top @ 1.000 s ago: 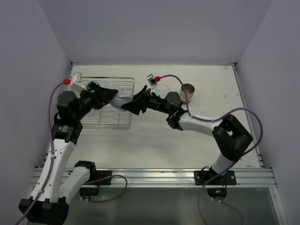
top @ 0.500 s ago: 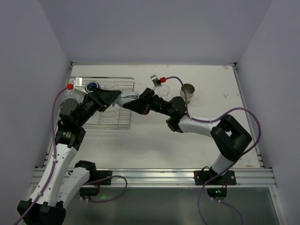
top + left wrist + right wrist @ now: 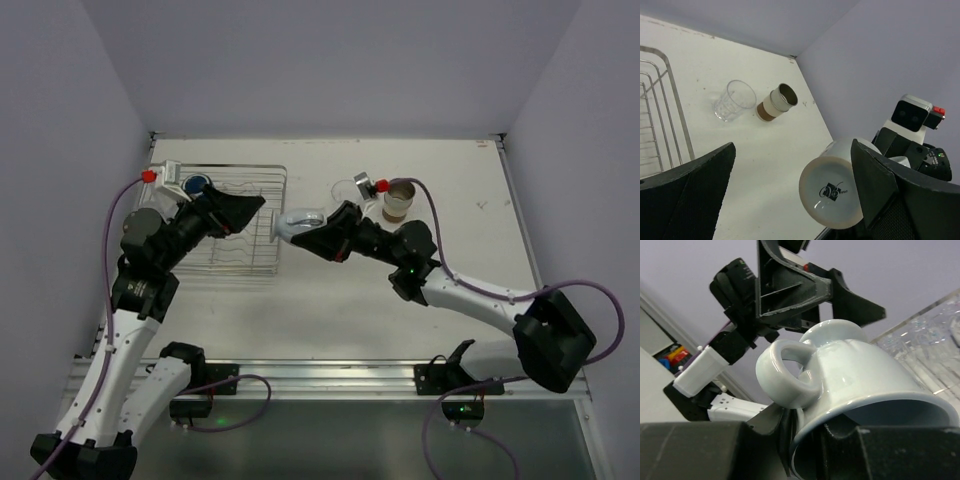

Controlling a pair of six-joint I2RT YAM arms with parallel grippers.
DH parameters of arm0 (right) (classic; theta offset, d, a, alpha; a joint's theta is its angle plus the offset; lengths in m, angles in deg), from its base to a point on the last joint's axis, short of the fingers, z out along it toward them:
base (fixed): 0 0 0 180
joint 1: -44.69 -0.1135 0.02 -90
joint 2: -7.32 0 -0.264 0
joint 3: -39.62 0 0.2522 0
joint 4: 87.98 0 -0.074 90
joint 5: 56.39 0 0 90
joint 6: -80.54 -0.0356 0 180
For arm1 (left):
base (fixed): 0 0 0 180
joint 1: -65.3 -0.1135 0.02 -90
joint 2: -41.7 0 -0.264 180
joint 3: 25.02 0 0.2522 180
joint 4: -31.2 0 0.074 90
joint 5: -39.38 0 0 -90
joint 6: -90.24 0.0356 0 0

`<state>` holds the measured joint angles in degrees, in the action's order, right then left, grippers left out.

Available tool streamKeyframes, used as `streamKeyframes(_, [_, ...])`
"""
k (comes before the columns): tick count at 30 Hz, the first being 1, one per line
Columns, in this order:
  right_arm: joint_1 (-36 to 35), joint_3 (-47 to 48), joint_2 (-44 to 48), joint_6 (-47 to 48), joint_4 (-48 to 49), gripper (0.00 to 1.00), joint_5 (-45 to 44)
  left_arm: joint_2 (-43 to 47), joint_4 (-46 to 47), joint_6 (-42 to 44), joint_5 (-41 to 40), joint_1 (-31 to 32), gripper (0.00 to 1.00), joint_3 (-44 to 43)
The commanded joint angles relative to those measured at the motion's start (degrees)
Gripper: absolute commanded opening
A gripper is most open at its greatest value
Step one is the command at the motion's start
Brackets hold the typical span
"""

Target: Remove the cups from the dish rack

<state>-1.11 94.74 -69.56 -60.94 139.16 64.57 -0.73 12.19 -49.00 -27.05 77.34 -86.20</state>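
Next, my right gripper sets down and releases the pale blue cup next to the brown-tan cup, away from the clear tumbler (image 3: 442, 211). The pale blue cup is on its side above the table.
My right gripper (image 3: 322, 234) is shut on the rim of a pale blue handled cup (image 3: 298, 222), holding it on its side above the table just right of the dish rack (image 3: 240, 252). In the right wrist view the cup (image 3: 855, 370) fills the frame, one finger inside the rim and one outside. My left gripper (image 3: 252, 212) is open over the rack's right edge. Its fingers (image 3: 695, 190) stand apart on either side of the cup's base (image 3: 837, 187); whether the right-hand one touches it I cannot tell. A dark blue mug (image 3: 197, 184) sits in the rack's far left corner.
A clear tumbler (image 3: 735, 100) and a brown-tan cup (image 3: 777, 101) stand on the table right of the rack, near the back. In the top view the brown-tan cup (image 3: 399, 198) is just behind my right wrist. Purple walls close in the table.
My left gripper has opened and let go of the pale blue cup. My right gripper closed on its rim and has carried it slightly right, away from the rack.
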Motion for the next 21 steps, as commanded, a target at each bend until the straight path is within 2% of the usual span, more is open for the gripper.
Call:
streamKeyframes(1, [2.4, 0.6, 7.8, 7.7, -8.1, 0.0, -4.9, 1.7, -3.7, 7.6, -1.3, 0.0, 1.0, -3.2])
streamKeyframes(4, [6.8, 3.4, 12.6, 14.6, -27.6, 0.0, -7.3, 2.5, -6.3, 12.5, -1.9, 0.0, 1.0, -3.2])
streamKeyframes(5, [12.7, 10.8, 16.3, 19.9, -45.9, 0.0, -11.6, 3.8, -8.7, 18.4, -0.8, 0.0, 1.0, -2.2])
streamKeyframes(7, [15.0, 12.8, 16.6, 22.8, -57.1, 0.0, -12.5, 4.0, -10.7, 20.0, -0.6, 0.0, 1.0, -1.3])
streamKeyframes(8, [19.7, 14.4, 16.8, 24.3, -61.2, 0.0, -13.3, 4.7, -11.8, 22.5, -0.7, 0.0, 1.0, -0.8])
streamKeyframes(9, [22.4, 18.1, 16.2, 25.6, -69.4, 0.0, -14.9, 5.1, -13.4, 23.6, -0.5, 0.0, 1.0, 0.0])
streamKeyframes(12, [31.0, 25.4, 13.7, 29.8, -81.3, 0.0, -16.4, 7.3, -15.0, 27.3, -0.5, 0.0, 1.0, 2.9])
streamKeyframes(15, [35.1, 33.3, 8.1, 33.8, -91.0, 0.0, -25.2, 9.7, -16.1, 30.7, -1.9, 1.5, 1.0, 4.9])
streamKeyframes(16, [35.5, 34.7, 4.9, 35.6, -92.3, 0.0, -29.7, 10.3, -16.3, 31.0, -3.0, 2.5, 1.0, 5.7])
streamKeyframes(21, [40.9, 45.1, -4.4, 37.5, -100.0, 0.0, -33.2, 13.4, -15.8, 32.3, -7.8, 7.7, 1.0, 11.5])
